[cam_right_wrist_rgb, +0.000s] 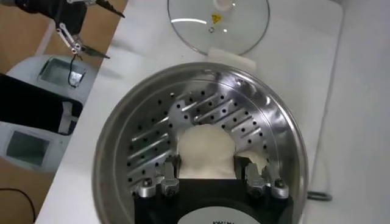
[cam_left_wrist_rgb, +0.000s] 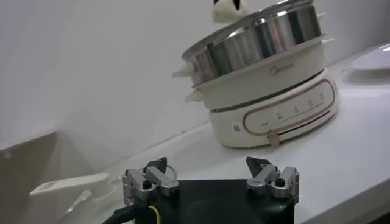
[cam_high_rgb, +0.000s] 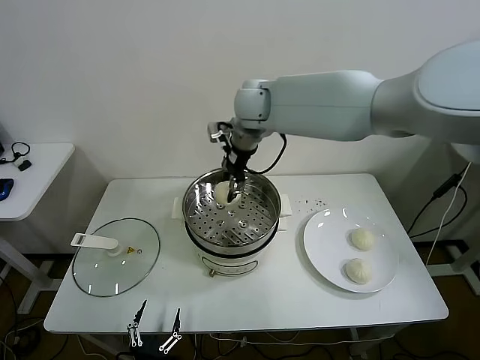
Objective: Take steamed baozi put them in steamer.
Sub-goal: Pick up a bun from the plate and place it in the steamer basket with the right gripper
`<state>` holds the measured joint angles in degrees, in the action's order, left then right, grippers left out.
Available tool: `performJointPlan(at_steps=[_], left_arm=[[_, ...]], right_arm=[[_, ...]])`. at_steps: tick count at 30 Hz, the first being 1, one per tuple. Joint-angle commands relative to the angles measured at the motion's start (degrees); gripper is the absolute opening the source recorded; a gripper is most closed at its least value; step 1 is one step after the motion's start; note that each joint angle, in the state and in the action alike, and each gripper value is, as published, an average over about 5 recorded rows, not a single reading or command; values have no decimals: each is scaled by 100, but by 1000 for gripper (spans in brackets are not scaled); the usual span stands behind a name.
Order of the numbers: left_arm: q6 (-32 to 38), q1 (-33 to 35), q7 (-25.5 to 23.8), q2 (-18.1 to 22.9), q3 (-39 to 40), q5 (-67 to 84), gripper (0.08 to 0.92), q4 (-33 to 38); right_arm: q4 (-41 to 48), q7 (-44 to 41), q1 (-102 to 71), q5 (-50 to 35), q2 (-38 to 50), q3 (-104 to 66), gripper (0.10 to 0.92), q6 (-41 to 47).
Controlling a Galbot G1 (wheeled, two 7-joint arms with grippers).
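Observation:
Next, my right gripper lets go of the baozi on the steamer's perforated bottom, where I will set it down on the side [cam_high_rgb: 205,211] [cam_right_wrist_rgb: 220,114] toward the glass lid.
My right gripper [cam_high_rgb: 232,189] is shut on a steamed baozi [cam_right_wrist_rgb: 206,148], holding it over the steamer [cam_high_rgb: 196,219], above the rim [cam_right_wrist_rgb: 152,141]. Part of a second baozi [cam_right_wrist_rgb: 261,160] shows beside one finger, in the basket. Two more baozi [cam_high_rgb: 362,238] [cam_high_rgb: 358,271] lie on the white plate [cam_high_rgb: 324,241] to the right of the steamer. My left gripper [cam_high_rgb: 154,331] is parked low at the table's front edge, open and empty; the left wrist view shows it [cam_left_wrist_rgb: 207,165] facing the steamer [cam_left_wrist_rgb: 262,44].
The glass lid [cam_high_rgb: 116,259] with a white handle lies flat on the table left of the steamer. The cooker's white base [cam_left_wrist_rgb: 274,103] stands mid-table. A side table [cam_high_rgb: 30,176] stands at far left.

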<state>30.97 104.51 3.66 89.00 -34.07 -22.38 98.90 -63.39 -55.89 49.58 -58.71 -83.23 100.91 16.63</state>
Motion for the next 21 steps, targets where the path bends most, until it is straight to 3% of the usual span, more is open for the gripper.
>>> performJointPlan(at_steps=[1, 21], left_arm=[[-13, -6, -5, -11, -7, 7, 823, -12], [-7, -87, -6, -16, -8, -7, 823, -113]], right_arm=[[503, 58, -654, 154, -346, -157, 585, 37], [795, 232, -1097, 410, -482, -229, 585, 4]])
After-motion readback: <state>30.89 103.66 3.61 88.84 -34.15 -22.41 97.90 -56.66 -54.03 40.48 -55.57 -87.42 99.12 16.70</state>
